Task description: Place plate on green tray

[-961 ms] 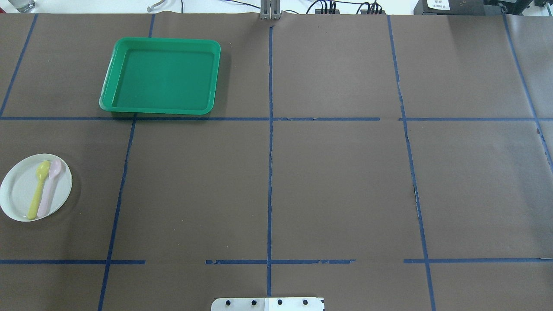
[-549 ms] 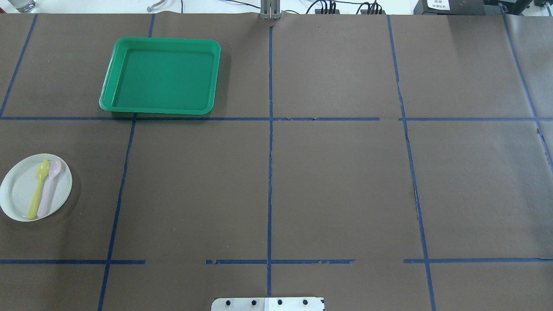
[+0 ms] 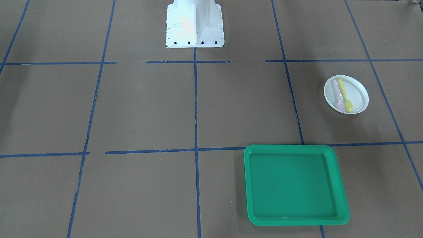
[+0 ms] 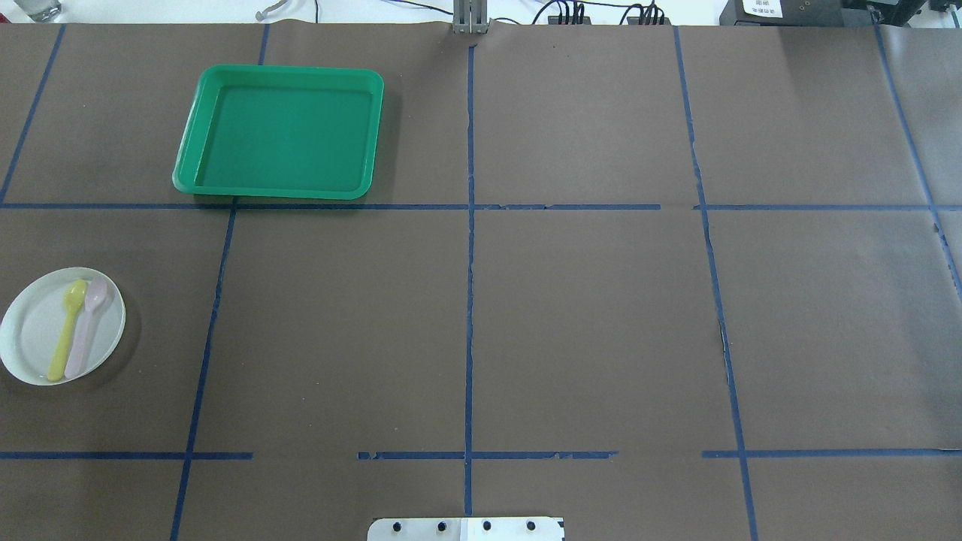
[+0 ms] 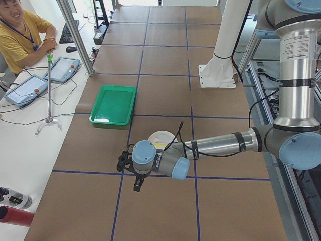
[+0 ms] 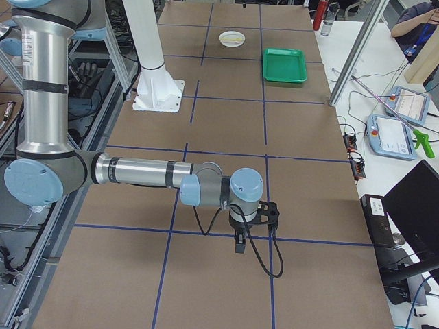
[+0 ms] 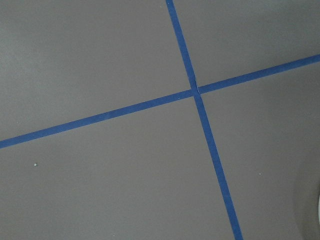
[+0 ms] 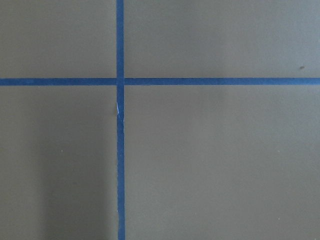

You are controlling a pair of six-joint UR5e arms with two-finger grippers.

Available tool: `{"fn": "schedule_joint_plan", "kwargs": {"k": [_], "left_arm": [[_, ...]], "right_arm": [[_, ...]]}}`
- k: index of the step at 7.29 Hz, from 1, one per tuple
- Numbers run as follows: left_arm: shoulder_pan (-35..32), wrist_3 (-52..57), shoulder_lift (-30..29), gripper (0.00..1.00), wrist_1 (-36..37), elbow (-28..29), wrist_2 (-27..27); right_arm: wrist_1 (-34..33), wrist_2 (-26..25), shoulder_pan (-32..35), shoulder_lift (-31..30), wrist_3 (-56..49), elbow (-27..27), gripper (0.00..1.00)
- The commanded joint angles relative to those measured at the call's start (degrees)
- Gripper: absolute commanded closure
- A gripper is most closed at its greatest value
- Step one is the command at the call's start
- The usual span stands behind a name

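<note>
Next, I close my left gripper on the white plate's rim (image 3: 367, 98) on the yellow spoon's side, away from the pink spoon.
The small white plate (image 4: 30, 334) lies on the brown table at the overhead view's left edge, with a yellow spoon (image 4: 66, 330) and a pink spoon (image 4: 86, 327) on it. It also shows in the front-facing view (image 3: 358, 94). The green tray (image 4: 282, 131) lies empty at the far left; it shows in the front-facing view (image 3: 295, 185) too. My left gripper (image 5: 137, 184) hangs over the table near the plate (image 5: 159, 135), and shows only in the exterior left view. My right gripper (image 6: 240, 245) shows only in the exterior right view, far from plate and tray. I cannot tell whether either is open or shut.
The robot's white base (image 3: 195, 26) stands at the middle of the table's near edge. Blue tape lines cross the brown table cover. An operator (image 5: 20, 35) sits at a white side table with control tablets (image 5: 62, 68) beyond the tray.
</note>
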Motion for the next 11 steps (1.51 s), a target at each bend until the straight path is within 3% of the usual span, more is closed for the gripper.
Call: {"fn": "schedule_joint_plan", "kwargs": {"k": [1, 2, 6, 11], "left_arm": [[8.29, -16.77, -2.63, 0.0, -4.84, -1.63, -1.34], [12.61, -22.69, -4.74, 0.0, -5.3, -1.56, -1.0], [16.96, -22.57, -3.89, 0.0, -7.85, -0.51, 5.23], [23.98, -23.1, -3.53, 0.0, -11.28, 2.75, 2.71]], "right_arm": [[0.0, 0.0, 0.0, 0.09, 0.01, 0.0, 0.0], [0.0, 0.0, 0.0, 0.0, 0.01, 0.0, 0.0], [0.0, 0.0, 0.0, 0.09, 0.01, 0.0, 0.0], [0.0, 0.0, 0.0, 0.09, 0.01, 0.0, 0.0]]}}
